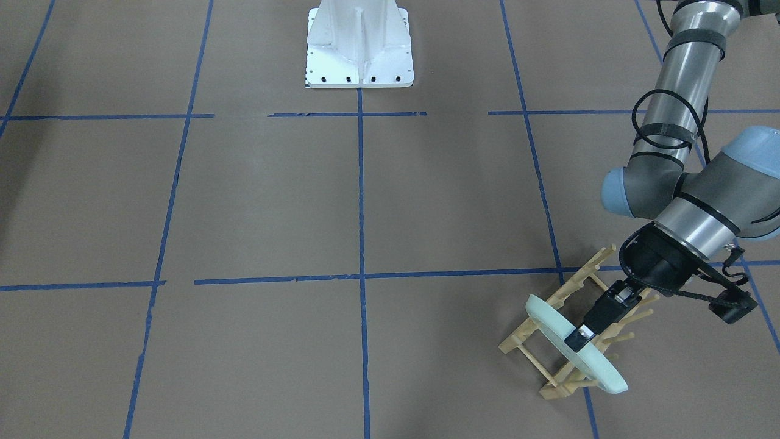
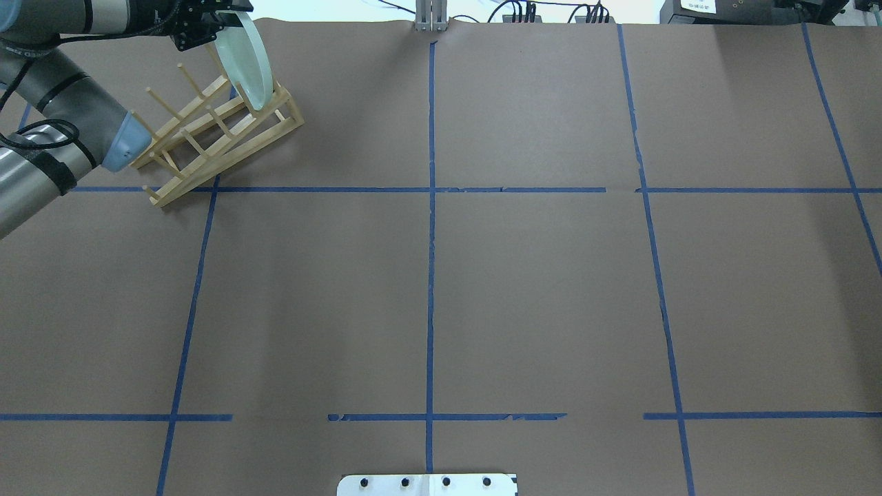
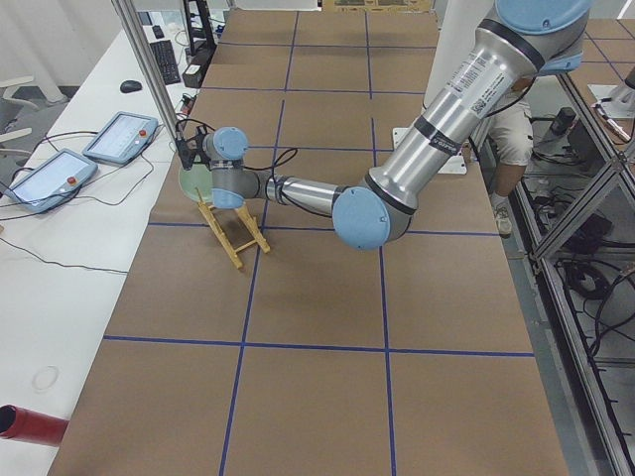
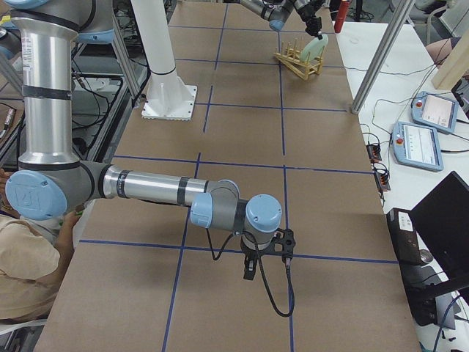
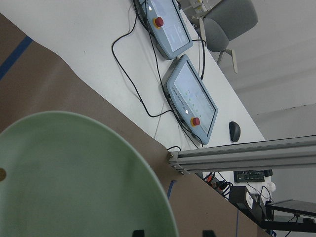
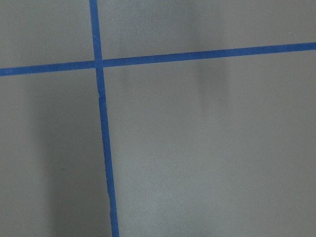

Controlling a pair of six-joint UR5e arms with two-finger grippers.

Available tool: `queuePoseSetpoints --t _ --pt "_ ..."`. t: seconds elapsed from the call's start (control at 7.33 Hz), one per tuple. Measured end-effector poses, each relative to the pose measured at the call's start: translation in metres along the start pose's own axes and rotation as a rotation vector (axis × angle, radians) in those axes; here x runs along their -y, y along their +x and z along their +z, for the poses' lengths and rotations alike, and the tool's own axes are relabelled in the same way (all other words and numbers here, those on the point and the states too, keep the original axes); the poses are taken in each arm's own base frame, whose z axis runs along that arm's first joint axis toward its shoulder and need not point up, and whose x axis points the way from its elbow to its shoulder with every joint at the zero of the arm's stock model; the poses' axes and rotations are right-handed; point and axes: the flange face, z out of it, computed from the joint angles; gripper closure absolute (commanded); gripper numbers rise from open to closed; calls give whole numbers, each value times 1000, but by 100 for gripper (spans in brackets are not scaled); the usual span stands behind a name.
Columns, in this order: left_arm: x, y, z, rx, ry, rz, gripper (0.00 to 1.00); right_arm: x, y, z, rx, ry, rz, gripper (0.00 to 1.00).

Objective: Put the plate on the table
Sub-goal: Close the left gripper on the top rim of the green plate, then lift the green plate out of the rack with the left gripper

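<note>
The robot's left gripper should release the plate on bare table between the white robot base and the wooden peg rack (image 1: pixel 453 165). The plate still stands on edge in the rack.
The pale mint-green plate (image 1: pixel 600 369) stands on edge in the light wooden peg rack (image 1: pixel 515 342), at the far left of the table (image 1: pixel 274 201) in the overhead view. My left gripper (image 1: pixel 576 338) is open around the plate's upper rim. The left wrist view shows the plate's face (image 5: pixel 74 182) and a fingertip (image 5: pixel 138 232) on either side of its edge. The overhead view shows the plate (image 2: pixel 244 62), the rack (image 2: pixel 207 145) and the gripper (image 2: pixel 219 21). My right gripper (image 4: pixel 249 270) hangs low over bare table at the other end; I cannot tell if it is open.
The white robot base (image 1: pixel 359 49) stands at the table's middle near edge. Beyond the far edge by the rack are an aluminium post (image 5: pixel 247 153) and teach pendants (image 5: pixel 190 101) on a white bench. A person (image 4: pixel 29 271) sits near the right arm.
</note>
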Motion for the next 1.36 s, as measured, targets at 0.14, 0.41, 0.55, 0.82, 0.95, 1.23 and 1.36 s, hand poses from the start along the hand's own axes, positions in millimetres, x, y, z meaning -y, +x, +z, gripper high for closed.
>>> queuePoseSetpoints --t 0.14,0.41,0.55,0.82,0.95,1.23,1.36 --pt "-1 3 -1 -6 -1 2 100 0 0 0 0 0 0 0" --pt "-5 29 -22 -63 1 29 100 0 0 0 0 0 0 0" --pt "-5 46 -44 -104 9 45 100 0 0 0 0 0 0 0" --pt "-24 92 -82 -131 14 25 100 0 0 0 0 -1 1 0" --pt "-46 123 -91 -86 11 -11 100 0 0 0 0 -1 1 0" --pt "-114 152 -70 96 -33 -98 100 0 0 0 0 0 0 0" --pt "-152 159 -40 226 -58 -129 100 0 0 0 0 0 0 0"
